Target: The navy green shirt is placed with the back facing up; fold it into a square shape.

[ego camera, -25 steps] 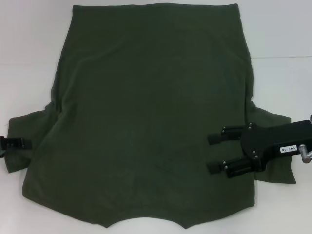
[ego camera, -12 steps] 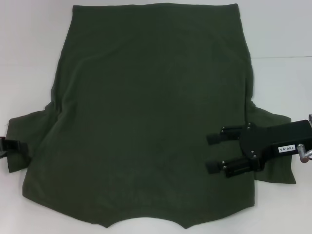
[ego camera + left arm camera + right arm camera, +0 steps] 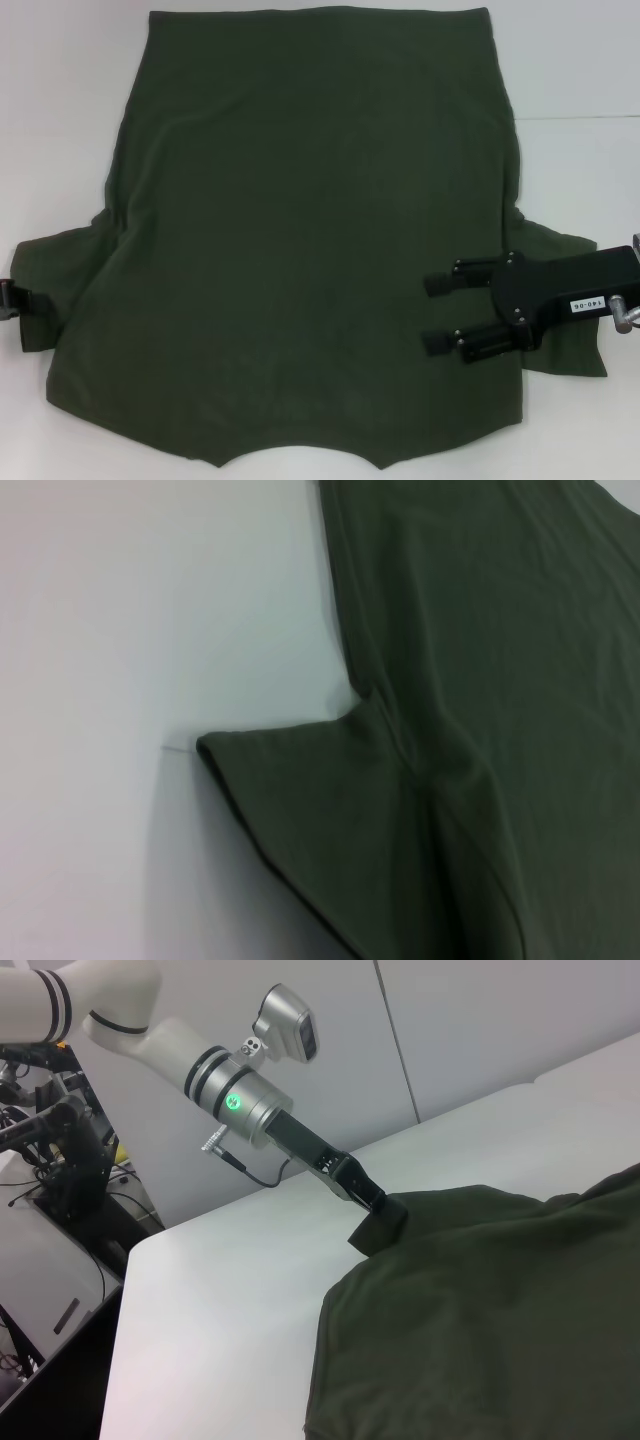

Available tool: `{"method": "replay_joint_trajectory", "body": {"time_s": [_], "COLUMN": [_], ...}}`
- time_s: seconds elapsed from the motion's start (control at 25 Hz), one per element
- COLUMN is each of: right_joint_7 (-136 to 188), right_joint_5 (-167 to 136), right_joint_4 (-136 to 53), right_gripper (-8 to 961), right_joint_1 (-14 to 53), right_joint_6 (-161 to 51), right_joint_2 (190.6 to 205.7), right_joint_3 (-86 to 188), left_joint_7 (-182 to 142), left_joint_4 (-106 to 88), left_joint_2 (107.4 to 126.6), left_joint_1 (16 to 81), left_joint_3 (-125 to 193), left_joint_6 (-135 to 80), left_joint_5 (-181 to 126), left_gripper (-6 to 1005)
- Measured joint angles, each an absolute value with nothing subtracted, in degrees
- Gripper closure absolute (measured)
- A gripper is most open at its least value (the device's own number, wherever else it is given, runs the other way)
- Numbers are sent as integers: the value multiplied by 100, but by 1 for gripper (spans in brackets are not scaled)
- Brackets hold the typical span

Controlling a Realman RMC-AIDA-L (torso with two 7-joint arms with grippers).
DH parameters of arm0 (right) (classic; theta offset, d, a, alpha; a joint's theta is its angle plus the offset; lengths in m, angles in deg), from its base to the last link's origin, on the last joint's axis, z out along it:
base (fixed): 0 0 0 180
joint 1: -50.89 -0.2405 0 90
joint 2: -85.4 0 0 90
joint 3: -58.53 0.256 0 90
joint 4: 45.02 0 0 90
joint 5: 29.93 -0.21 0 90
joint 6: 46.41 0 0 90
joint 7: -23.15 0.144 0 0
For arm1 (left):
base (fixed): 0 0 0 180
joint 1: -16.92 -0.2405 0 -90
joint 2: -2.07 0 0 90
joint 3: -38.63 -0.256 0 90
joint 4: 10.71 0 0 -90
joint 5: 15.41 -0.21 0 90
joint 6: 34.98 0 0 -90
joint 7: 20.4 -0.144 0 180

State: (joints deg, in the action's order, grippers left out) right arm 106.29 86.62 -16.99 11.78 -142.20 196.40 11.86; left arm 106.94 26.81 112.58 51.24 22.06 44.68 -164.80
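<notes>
The robot's left gripper needs to release the sleeve's cuff on the shirt's back, partway (image 3: 209, 295) between that sleeve and the middle of the shirt.
The navy green shirt (image 3: 300, 250) lies spread flat on the white table (image 3: 60, 120), plain back up and hem at the far side. It also shows in the left wrist view (image 3: 480, 680) and the right wrist view (image 3: 500, 1310). My right gripper (image 3: 437, 313) is open, its two black fingers lying apart over the shirt's right side, just inward of the right sleeve (image 3: 565, 350). My left gripper (image 3: 14, 300) is at the outer edge of the left sleeve (image 3: 55, 280). The right wrist view shows the left gripper (image 3: 370, 1200) with its tip touching that sleeve's corner.
Bare white tabletop (image 3: 120, 680) lies left of the left sleeve (image 3: 320, 800). In the right wrist view, the table's edge (image 3: 115, 1310) drops off beside a dark equipment rack with cables (image 3: 50, 1160). Grey wall panels (image 3: 480, 1030) stand behind the table.
My left gripper has closed on the outer edge of the left sleeve. The shirt and my right gripper have stayed put.
</notes>
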Motion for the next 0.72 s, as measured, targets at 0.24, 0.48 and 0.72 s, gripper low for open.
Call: {"method": "replay_joint_trajectory", "body": {"time_s": [0.24, 0.48, 0.72], "right_joint_7": [10630, 10629, 10618], "right_joint_5": [8662, 8662, 8662], "right_joint_4": [-1698, -1693, -1697], "right_gripper": [39, 39, 39], "right_joint_1": [1187, 1208, 1252], "right_joint_6": [-14220, -14217, -14209], "right_joint_2": [19641, 19640, 19638], "right_joint_3": [1213, 1229, 1234], "left_joint_7": [10659, 10692, 10904], "left_joint_4": [2798, 3128, 3162], "left_joint_2": [11165, 10812, 10563], "left_joint_1": [5192, 5642, 6253], "left_joint_3": [2199, 2202, 1902], "left_joint_6": [4619, 5222, 5344], "left_joint_5": [-16508, -16988, -17481], "left_gripper": [995, 996, 996]}}
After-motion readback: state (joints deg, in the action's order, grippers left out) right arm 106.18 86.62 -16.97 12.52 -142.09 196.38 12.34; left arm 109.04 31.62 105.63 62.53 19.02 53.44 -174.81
